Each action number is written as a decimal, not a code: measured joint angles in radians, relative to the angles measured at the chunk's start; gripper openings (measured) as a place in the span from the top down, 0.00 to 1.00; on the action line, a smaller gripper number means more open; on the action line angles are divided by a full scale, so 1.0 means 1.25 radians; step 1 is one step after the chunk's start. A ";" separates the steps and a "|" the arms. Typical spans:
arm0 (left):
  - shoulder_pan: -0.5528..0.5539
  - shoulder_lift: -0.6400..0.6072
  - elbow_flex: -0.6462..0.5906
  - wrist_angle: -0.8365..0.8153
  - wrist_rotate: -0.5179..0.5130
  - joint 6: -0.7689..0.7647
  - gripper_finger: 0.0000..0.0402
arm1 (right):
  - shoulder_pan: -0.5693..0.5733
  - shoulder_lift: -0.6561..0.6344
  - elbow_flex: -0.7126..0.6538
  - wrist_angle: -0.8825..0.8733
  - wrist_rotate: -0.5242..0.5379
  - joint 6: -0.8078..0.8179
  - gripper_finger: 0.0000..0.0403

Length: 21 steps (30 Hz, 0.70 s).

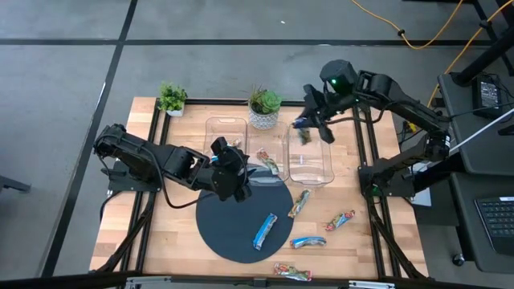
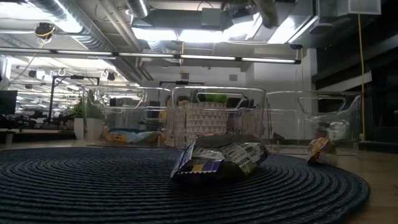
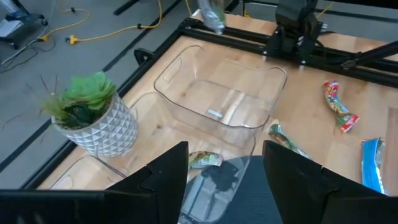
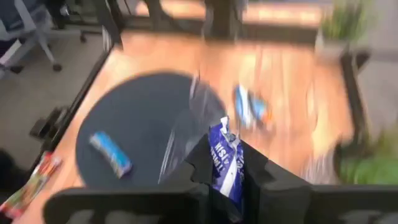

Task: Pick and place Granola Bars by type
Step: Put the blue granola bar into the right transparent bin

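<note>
My right gripper is going to let go of the dark blue bar in the far half of the empty clear bin (image 1: 308, 148). The dark blue bar now hovers above that bin.
My right gripper (image 1: 307, 127) hovers above the right clear bin (image 1: 312, 156), shut on a dark blue bar (image 4: 224, 163). My left gripper (image 1: 234, 172) is open over the far edge of the round dark mat (image 1: 221, 233), next to the middle bin (image 1: 269, 160); its fingers (image 3: 166, 171) touch nothing. A light blue bar (image 1: 265, 231) lies flat on the mat. Another light blue bar (image 1: 307, 242) and three multicoloured bars (image 1: 299, 203) (image 1: 340, 220) (image 1: 291, 273) lie on the wood. One bar (image 3: 205, 160) lies in the middle bin. My right gripper pinches the dark blue bar between its two fingers, which lie across its upper end (image 4: 227, 186). The bar is lifted clear, and its free end (image 3: 211, 15) hangs above the right bin.
A third clear bin (image 1: 226, 135) stands left of the middle one. Two potted plants (image 1: 263, 106) (image 1: 172, 98) stand by the table's far edge. A black frame (image 1: 365, 172) runs around the table. In the low view a bar (image 2: 217, 160) lies on the mat before the bins.
</note>
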 joint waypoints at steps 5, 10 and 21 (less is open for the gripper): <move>0.001 0.000 0.000 0.001 -0.018 -0.002 0.51 | -0.057 -0.071 -0.126 -0.016 0.001 -0.005 0.91; 0.001 0.000 -0.001 0.002 -0.036 -0.021 0.51 | -0.111 -0.149 -0.327 0.103 0.012 0.074 0.92; 0.001 0.000 -0.001 0.038 -0.037 -0.062 0.51 | -0.171 -0.157 -0.660 0.334 0.133 0.233 0.92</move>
